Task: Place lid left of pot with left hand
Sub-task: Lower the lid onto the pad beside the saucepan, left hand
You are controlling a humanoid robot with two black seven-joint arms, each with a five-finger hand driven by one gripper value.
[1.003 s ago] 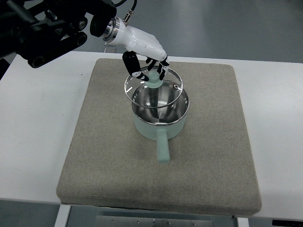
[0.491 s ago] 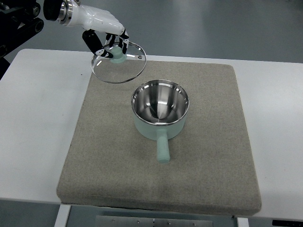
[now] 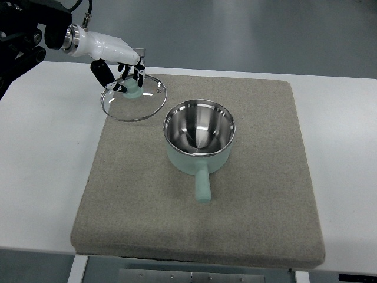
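Observation:
The grey mat (image 3: 132, 118) lies between the pot and the white table. My left gripper needs to let go of the glass lid there. The lid is now up beside the pot.
A mint green pot (image 3: 198, 141) with a shiny steel inside stands open in the middle of the grey mat (image 3: 259, 206), its handle pointing toward the near edge. My left hand (image 3: 123, 72) comes in from the upper left and is shut on the mint knob of the glass lid (image 3: 134, 98). The lid is up and to the left of the pot, over the mat's far left corner, tilted slightly. I cannot tell whether its rim touches the mat. The right hand is out of view.
The mat lies on a white table (image 3: 41, 171). Bare white surface runs along the left and right sides of the mat. The dark arm structure (image 3: 23, 35) fills the upper left corner.
The left hand has carried the lid off the pot, leftward and away, then lowered it toward the mat's far left corner. The pot has stayed in place.

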